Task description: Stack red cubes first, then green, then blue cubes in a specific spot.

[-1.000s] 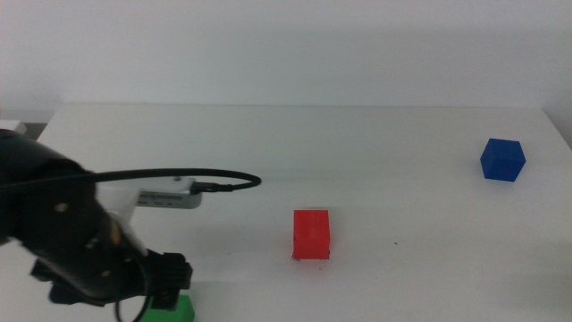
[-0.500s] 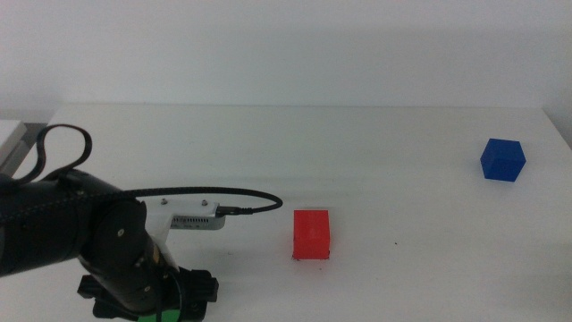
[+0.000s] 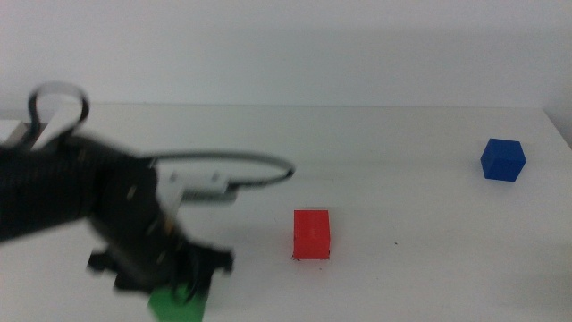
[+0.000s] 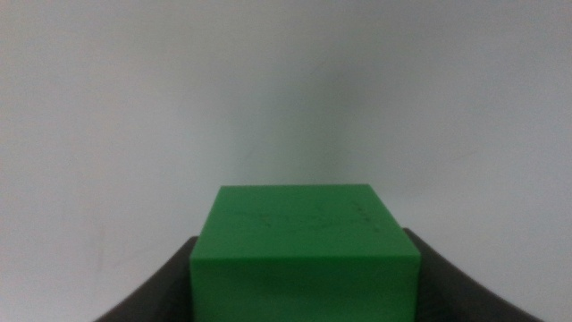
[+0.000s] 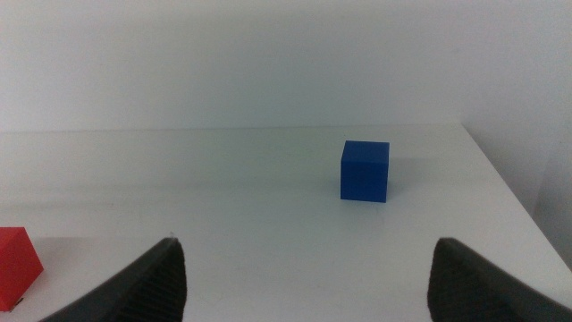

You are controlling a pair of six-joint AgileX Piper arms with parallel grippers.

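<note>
I should let go of the green cube with my left gripper on the top side of the red cube (image 3: 312, 222).
The red cube (image 3: 312, 234) stands on the white table at the middle, with tiny black tick marks of the spot (image 3: 397, 243) beside it. My left gripper (image 3: 179, 291) at the front left is shut on the green cube (image 3: 176, 306); in the left wrist view the green cube (image 4: 304, 259) sits between the two dark jaws. The arm is motion-blurred. The blue cube (image 3: 502, 160) stands at the far right and also shows in the right wrist view (image 5: 365, 171). My right gripper (image 5: 304, 277) is open and empty, out of the middle view; the red cube (image 5: 16, 264) shows at its side.
The white table (image 3: 375, 143) ends at a pale wall behind. A black cable (image 3: 259, 170) loops from the left arm's wrist camera (image 3: 201, 186) toward the red cube.
The left arm has moved rightward and risen, carrying the green cube with it. The red and blue cubes have not moved.
</note>
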